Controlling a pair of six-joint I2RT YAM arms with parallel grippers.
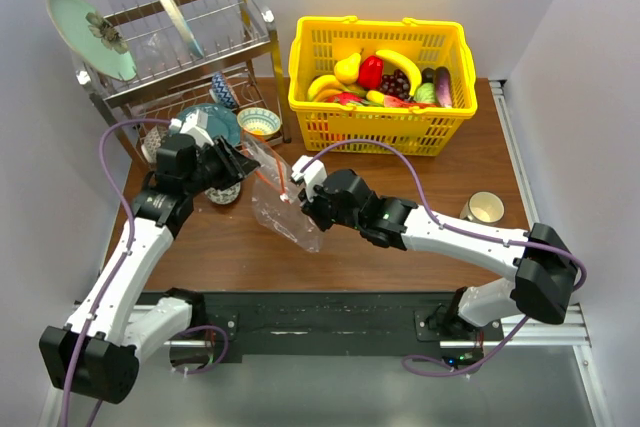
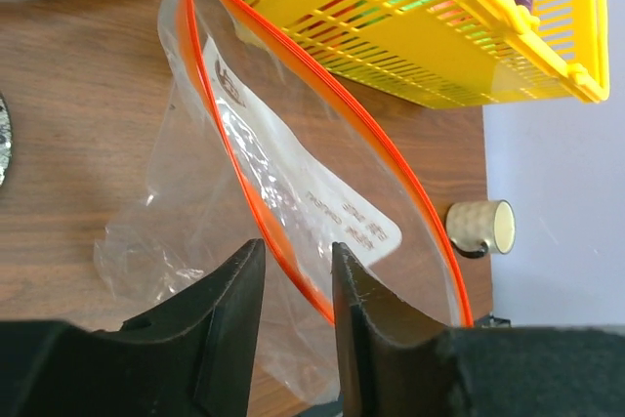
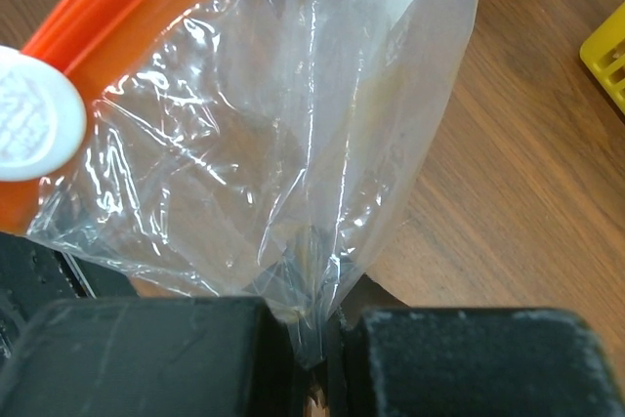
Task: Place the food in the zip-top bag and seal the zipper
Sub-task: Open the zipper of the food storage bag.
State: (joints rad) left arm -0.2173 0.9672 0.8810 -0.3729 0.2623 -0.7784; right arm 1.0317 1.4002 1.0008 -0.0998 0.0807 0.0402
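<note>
Next, I open my right gripper, which pinches a fold of clear plastic, and take the zipper's other side (image 2: 415, 186), opposite my left gripper, to widen the opening of the bag.
The zip-top bag (image 1: 283, 209) is held up off the table between the two arms, its mouth gaping. My right gripper (image 1: 302, 193) is shut on a bunched fold of the clear plastic (image 3: 293, 114), which is pinched between its fingers (image 3: 312, 324). My left gripper (image 2: 298, 253) is open, its jaws a narrow gap apart. One side of the zipper (image 2: 210, 114) runs between them. The food lies in the yellow basket (image 1: 380, 129): a red piece (image 1: 371, 71), a dark grape bunch (image 1: 397, 83), a green piece (image 1: 426, 93) and a purple eggplant (image 1: 443, 85).
A metal dish rack (image 1: 190, 42) with plates stands at the back left, with bowls (image 1: 258, 123) under it. A cream cup (image 1: 485, 209) sits on the wood table at the right. A white round disc (image 3: 29, 114) shows beside the bag's orange strip.
</note>
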